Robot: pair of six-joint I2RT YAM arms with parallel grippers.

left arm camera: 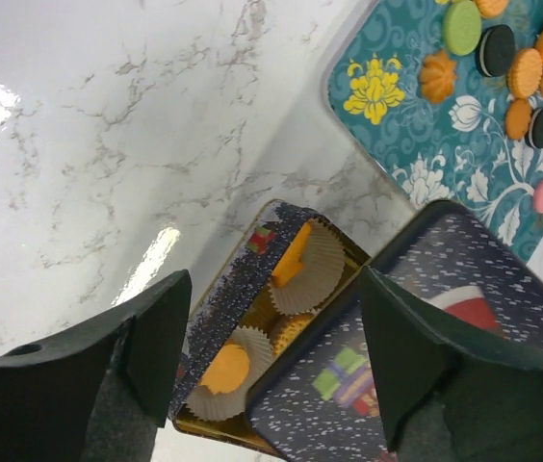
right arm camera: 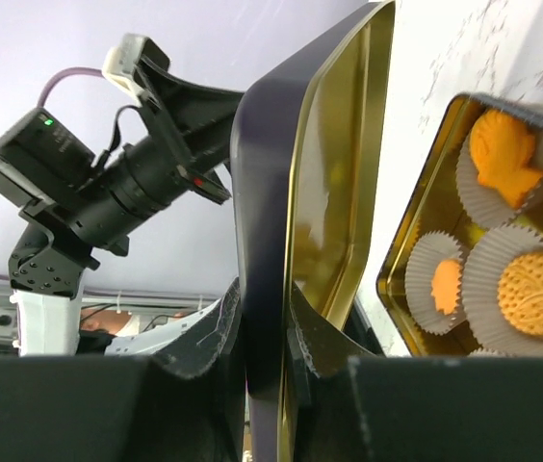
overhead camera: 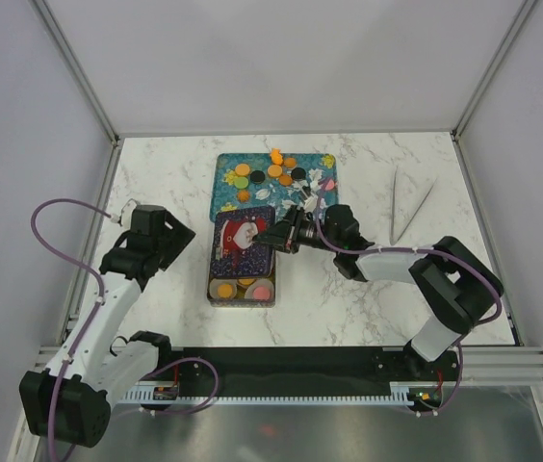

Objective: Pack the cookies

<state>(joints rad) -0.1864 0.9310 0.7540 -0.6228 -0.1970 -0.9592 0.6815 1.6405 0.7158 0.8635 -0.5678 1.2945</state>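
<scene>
Next, my right gripper lets go of the lid so it lies flat on top of the dark blue tin (overhead camera: 252,270), covering the tin's cookies.
Several orange, green and black cookies (overhead camera: 274,172) lie on the teal floral tray (overhead camera: 228,192). In front of it stands a dark blue tin (overhead camera: 216,289) with cookies in white paper cups (overhead camera: 249,286). My right gripper (overhead camera: 283,234) is shut on the edge of the tin's lid (overhead camera: 243,241) and holds it tilted over the tin's far half. In the right wrist view the gripper (right arm camera: 270,337) clamps the lid (right arm camera: 339,164), with orange cookies (right arm camera: 531,294) in the tin (right arm camera: 401,279) beside it. My left gripper (overhead camera: 187,241) is open and empty, left of the tin. In its view (left arm camera: 271,318) the tin (left arm camera: 233,289), cookies (left arm camera: 225,369) and lid (left arm camera: 349,385) lie below.
White tongs (overhead camera: 406,207) lie at the right of the marble table. A pink cookie sits on the tray's right side. Grey walls enclose the table on three sides. The tray and its cookies also show in the left wrist view (left arm camera: 416,144).
</scene>
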